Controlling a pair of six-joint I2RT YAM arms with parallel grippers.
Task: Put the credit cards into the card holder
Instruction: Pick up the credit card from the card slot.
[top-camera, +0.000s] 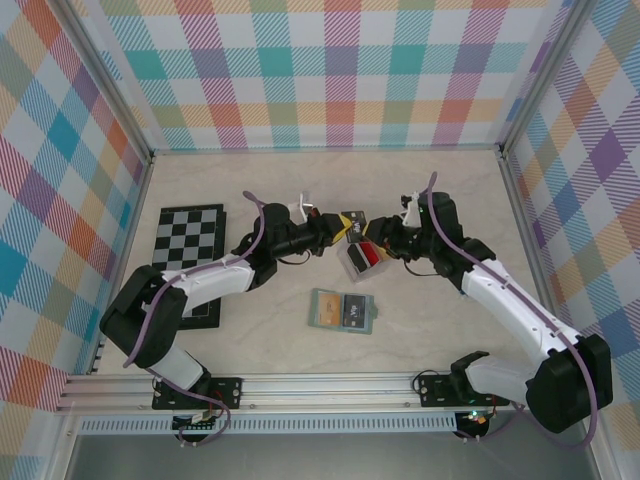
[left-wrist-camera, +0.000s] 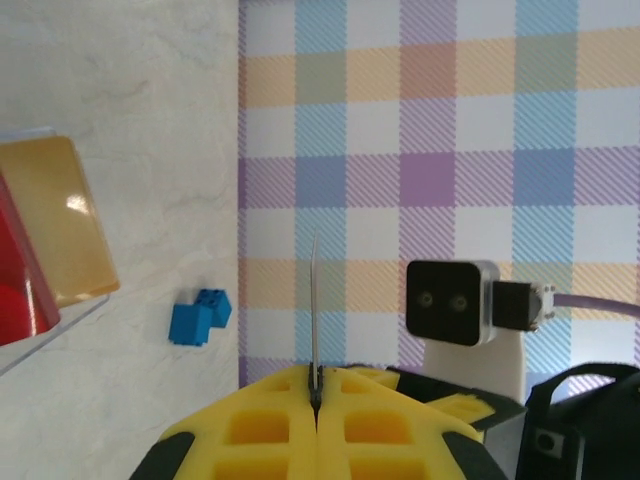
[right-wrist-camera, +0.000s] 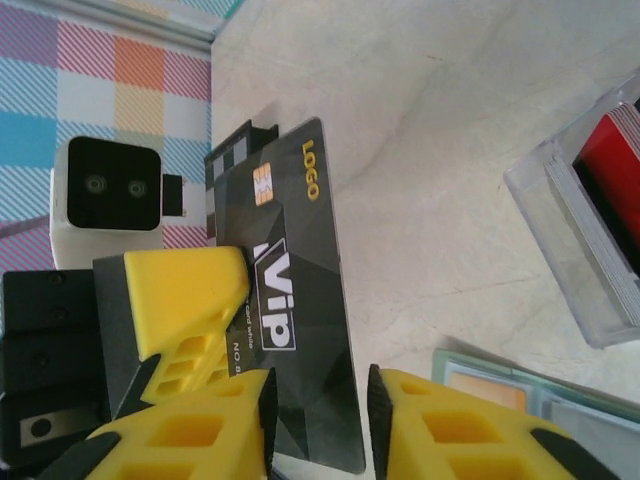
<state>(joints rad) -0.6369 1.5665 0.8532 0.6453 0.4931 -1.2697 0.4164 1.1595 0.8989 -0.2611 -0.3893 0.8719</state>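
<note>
The fingers of my open right gripper are on both sides of the dark grey card's edges, so they should pinch the card's flat sides (right-wrist-camera: 308, 388) before going to the card holder.
My left gripper (left-wrist-camera: 316, 385) is shut on a dark grey credit card (left-wrist-camera: 314, 300), which shows edge-on in the left wrist view. From the right wrist the same card (right-wrist-camera: 300, 290) faces me, marked VIP, with the left gripper's yellow fingers (right-wrist-camera: 185, 295) pinching its left side. My right gripper (right-wrist-camera: 318, 425) is open, and the card's lower end lies between its pads, just clear of the right one. From above, both grippers (top-camera: 340, 232) (top-camera: 380, 240) meet over the table centre. The sage-green card holder (top-camera: 342, 310) lies open closer to the arm bases, with cards in its slots.
A clear plastic tray (top-camera: 362, 260) stands under the grippers with a red card (right-wrist-camera: 612, 165) and an orange-tan card (left-wrist-camera: 60, 220) in it. A chessboard (top-camera: 190, 240) lies on the left. A small blue brick (left-wrist-camera: 198, 318) sits near the right arm.
</note>
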